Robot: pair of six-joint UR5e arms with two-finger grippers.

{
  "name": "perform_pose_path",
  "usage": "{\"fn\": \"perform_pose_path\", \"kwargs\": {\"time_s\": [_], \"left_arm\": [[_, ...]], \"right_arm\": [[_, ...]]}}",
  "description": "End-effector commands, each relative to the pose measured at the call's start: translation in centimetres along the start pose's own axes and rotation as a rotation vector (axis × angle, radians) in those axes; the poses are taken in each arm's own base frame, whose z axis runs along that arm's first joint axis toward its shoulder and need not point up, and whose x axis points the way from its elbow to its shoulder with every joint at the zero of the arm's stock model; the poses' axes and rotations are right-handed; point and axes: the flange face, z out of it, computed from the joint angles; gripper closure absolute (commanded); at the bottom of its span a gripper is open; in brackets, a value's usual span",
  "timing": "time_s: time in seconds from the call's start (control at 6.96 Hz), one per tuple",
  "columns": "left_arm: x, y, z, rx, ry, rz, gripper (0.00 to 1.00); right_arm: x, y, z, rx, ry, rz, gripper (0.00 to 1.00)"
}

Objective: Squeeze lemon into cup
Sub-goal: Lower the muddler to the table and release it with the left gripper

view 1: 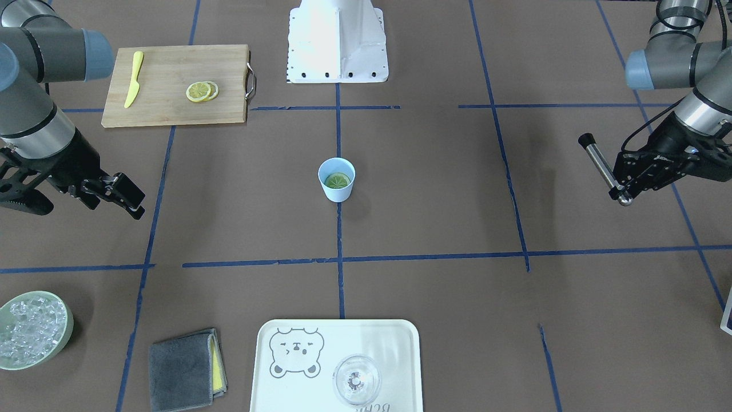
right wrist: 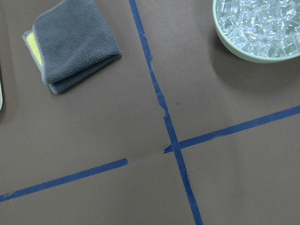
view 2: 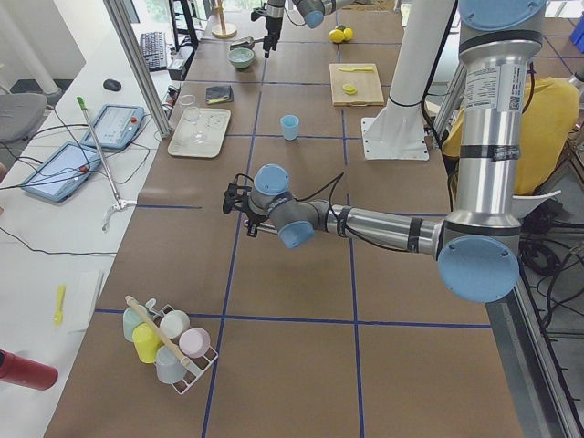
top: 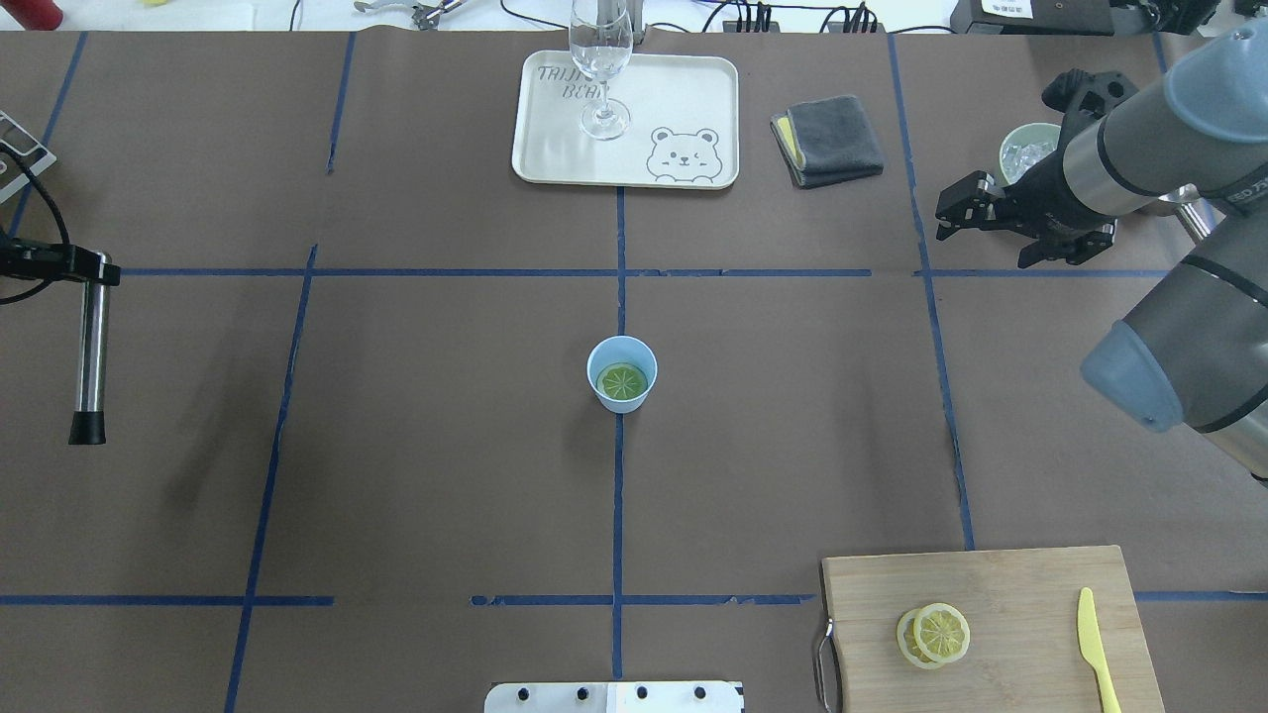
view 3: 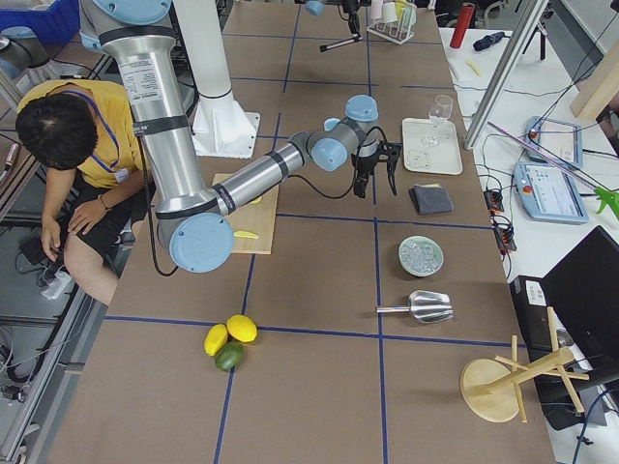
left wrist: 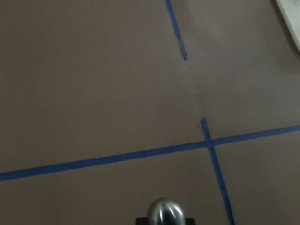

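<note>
The robot's left gripper will release the metal muddler on the bare table (view 1: 587, 198) between the long slanting blue tape lines.
The light-blue cup (view 1: 336, 193) stands upright at the table's middle, also in the overhead view (top: 600, 362). The lemon slice (view 1: 337, 181) lies flat inside it (top: 623, 381). My left gripper (view 1: 622, 182) is far out at the table's side (top: 91, 268), shut on a metal muddler (view 1: 599, 163) with a black tip (top: 91, 356); its round end shows in the left wrist view (left wrist: 164, 213). My right gripper (view 1: 77, 207) is open and empty, hovering near the ice bowl (top: 983, 248).
A cutting board (view 1: 171, 109) holds two overlapping lemon slices (view 1: 202, 91) and a yellow knife (view 1: 134, 79). A white tray (view 1: 320, 395) carries a clear glass (view 1: 356, 380). A grey cloth (view 1: 184, 369) and a green bowl of ice (view 1: 67, 335) sit beside it.
</note>
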Motion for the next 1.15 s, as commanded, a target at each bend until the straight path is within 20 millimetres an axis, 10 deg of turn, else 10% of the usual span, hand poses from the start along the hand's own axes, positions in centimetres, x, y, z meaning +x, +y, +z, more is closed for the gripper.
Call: {"fn": "perform_pose_path", "kwargs": {"time_s": [0.0,0.43,1.01], "left_arm": [[1.6,-2.7,1.9,-0.077,-0.128,-0.083,1.0],[3.5,-2.5,5.4,-0.225,-0.187,0.206,1.0],[2.9,-4.5,8.7,-0.26,-0.218,0.117,1.0]], "right_arm": [[0.3,0.2,-0.2,0.0,-0.002,0.001,0.0],[0.2,0.3,-0.4,0.002,-0.007,0.002,0.0],[0.2,0.3,-0.2,-0.001,-0.005,0.001,0.0]]}}
